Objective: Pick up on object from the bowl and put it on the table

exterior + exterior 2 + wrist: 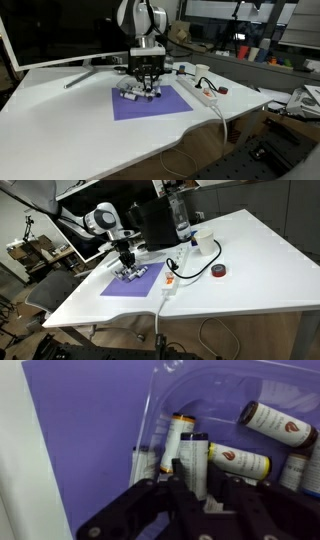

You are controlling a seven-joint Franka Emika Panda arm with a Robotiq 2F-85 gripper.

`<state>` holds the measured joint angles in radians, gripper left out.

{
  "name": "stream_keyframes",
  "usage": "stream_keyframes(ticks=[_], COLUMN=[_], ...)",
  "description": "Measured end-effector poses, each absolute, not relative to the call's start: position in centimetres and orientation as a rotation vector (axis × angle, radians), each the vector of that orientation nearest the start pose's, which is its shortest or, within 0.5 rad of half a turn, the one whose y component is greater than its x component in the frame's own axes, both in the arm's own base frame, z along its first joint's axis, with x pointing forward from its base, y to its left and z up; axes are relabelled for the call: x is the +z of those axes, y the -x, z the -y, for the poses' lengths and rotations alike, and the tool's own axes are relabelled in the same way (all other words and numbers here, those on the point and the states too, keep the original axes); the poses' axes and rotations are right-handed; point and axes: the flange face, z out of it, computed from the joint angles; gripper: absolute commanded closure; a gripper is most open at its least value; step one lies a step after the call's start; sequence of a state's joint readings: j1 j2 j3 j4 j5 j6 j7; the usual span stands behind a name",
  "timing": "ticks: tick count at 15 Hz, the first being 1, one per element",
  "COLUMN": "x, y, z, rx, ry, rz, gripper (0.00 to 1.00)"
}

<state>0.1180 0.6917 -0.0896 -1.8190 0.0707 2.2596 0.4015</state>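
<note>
I should use my gripper to set the white-and-black bottle down on the purple mat's edge [181, 97] that faces the white power strip.
A clear plastic bowl [160, 390] sits on a purple mat [90, 430] on the white table [60, 130]. It holds several small bottles. My gripper [200, 478] is down inside the bowl, its two black fingers pressed against either side of a white-and-black bottle [195, 458]. A yellow-ended bottle [240, 460] lies right beside it and another bottle [275, 422] lies further back. In both exterior views the gripper [148, 86] [128, 264] points straight down into the bowl [138, 94] [136, 273].
A white power strip [200, 92] [170, 280] with its cable lies beside the mat. A red roll [218, 271] is near it. A monitor [50, 35] stands at the back, and a clear bottle [180, 215] stands behind the arm.
</note>
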Motion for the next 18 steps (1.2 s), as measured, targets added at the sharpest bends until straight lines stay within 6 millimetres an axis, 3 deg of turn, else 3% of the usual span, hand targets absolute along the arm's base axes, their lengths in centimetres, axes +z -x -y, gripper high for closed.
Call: stream_keyframes(ticks=[6, 10, 13, 18], x=[19.1, 22.1, 21.9, 18.6], y=[-61.2, -58.2, -55.4, -52.2], z=[-3.4, -1.4, 1.9, 8.0], rx=[0.262, 0.245, 0.299, 0.336], ry=[3.17, 3.128, 3.081, 2.959], rz=[-0.755, -0.973, -1.083, -1.277], gripper=[0.93, 0.93, 0.93, 0.93])
